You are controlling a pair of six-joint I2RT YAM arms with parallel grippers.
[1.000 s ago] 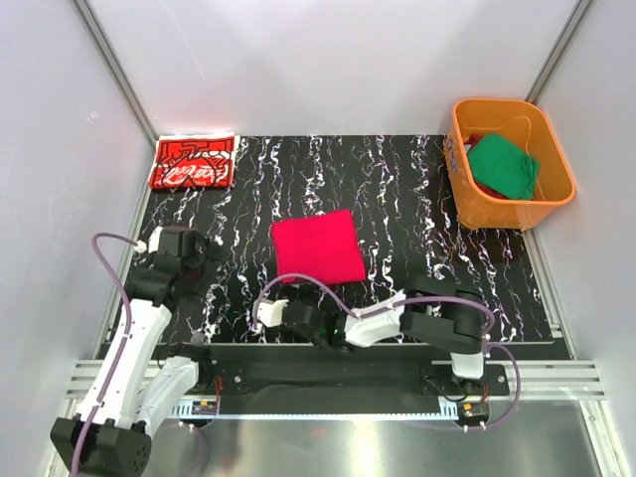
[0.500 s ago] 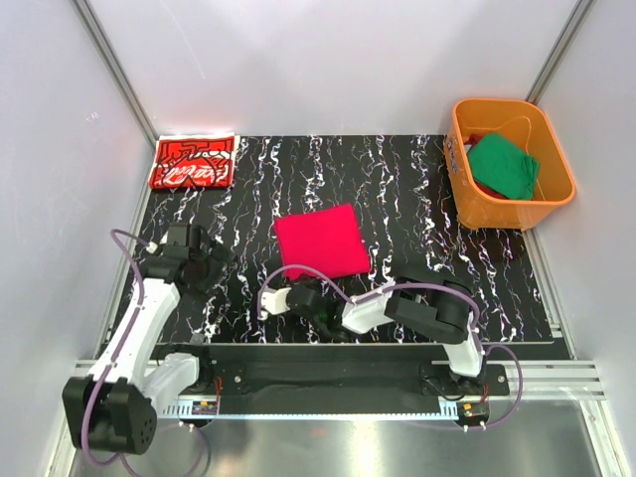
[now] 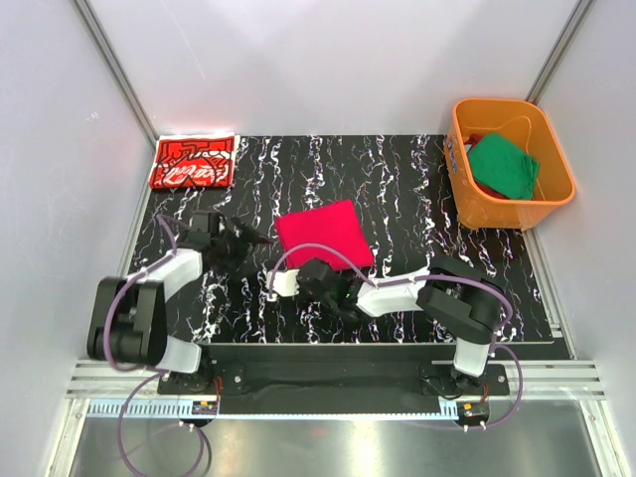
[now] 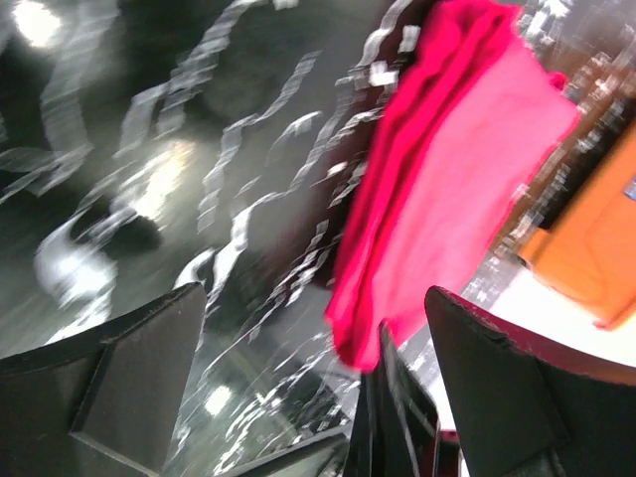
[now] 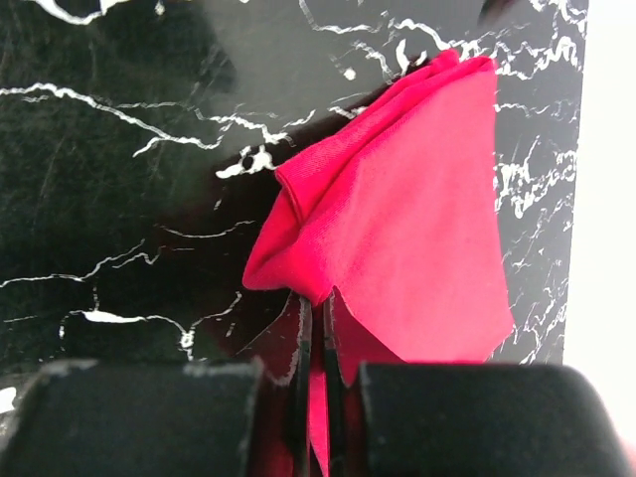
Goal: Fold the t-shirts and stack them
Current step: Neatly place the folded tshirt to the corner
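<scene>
My left gripper is to close next on the middle of the folded edge [image 3: 282, 238] [image 4: 390, 189] of the crimson t-shirt, on the side farthest from the orange tub.
A plain crimson t-shirt [image 3: 323, 234], folded into a square, lies mid-table. My right gripper [image 3: 320, 271] is shut on its near edge; in the right wrist view the cloth [image 5: 407, 229] is pinched between the closed fingers of that gripper [image 5: 316, 323] and its corner is raised. My left gripper [image 3: 246, 240] stands open just left of the shirt, touching nothing. In the left wrist view the shirt [image 4: 457, 169] lies ahead of the open gripper [image 4: 313, 343]. A folded red t-shirt with white print [image 3: 194, 161] sits at the far left corner. A green t-shirt [image 3: 505, 166] lies in the tub.
The orange plastic tub [image 3: 512, 103] stands at the far right, on the black marbled mat [image 3: 397, 189]. White walls and metal frame rails enclose the table on three sides. Both arms reach low over the mat's near half.
My right gripper has closed on the crimson shirt's near edge and nudged it slightly right. The left arm has swung in from the left towards the shirt, still open.
</scene>
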